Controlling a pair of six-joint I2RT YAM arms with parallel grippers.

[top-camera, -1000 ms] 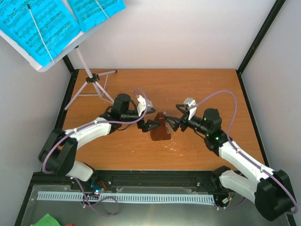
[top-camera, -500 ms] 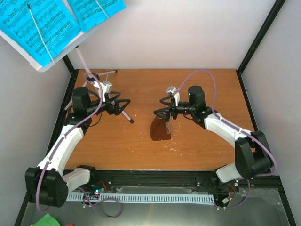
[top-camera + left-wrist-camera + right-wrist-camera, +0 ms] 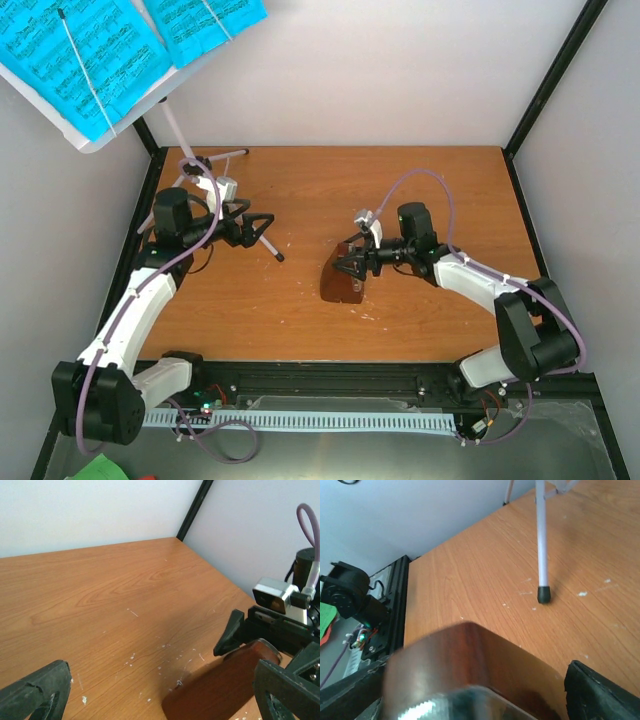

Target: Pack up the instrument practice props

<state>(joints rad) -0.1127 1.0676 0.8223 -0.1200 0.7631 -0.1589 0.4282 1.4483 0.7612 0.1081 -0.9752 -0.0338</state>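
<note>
The silver music stand's leg with its black foot pointing toward the metronome has an upper part (image 3: 234, 207), which my left gripper needs to grip next.
The brown metronome (image 3: 338, 284) stands upright on the wooden table; it also shows in the left wrist view (image 3: 220, 690) and fills the lower part of the right wrist view (image 3: 470, 655), blurred. My right gripper (image 3: 350, 262) is open, its jaws straddling the metronome's narrow end (image 3: 470, 690). My left gripper (image 3: 256, 228) is open and empty, left of the metronome beside a tripod leg (image 3: 268, 243); its fingers frame bare table (image 3: 162, 680). The silver music stand (image 3: 195, 175) stands at the back left, with blue sheet-music pages (image 3: 90, 50) on its desk.
The tripod leg's black foot (image 3: 544, 594) rests on the table just beyond the metronome. A black frame post (image 3: 555, 80) rises at the back right. The table's black rail (image 3: 330, 378) runs along the near edge.
My left arm has pulled away from the metronome to the left, by the tripod. My right gripper was just right of the metronome and has now come down over its narrow end.
</note>
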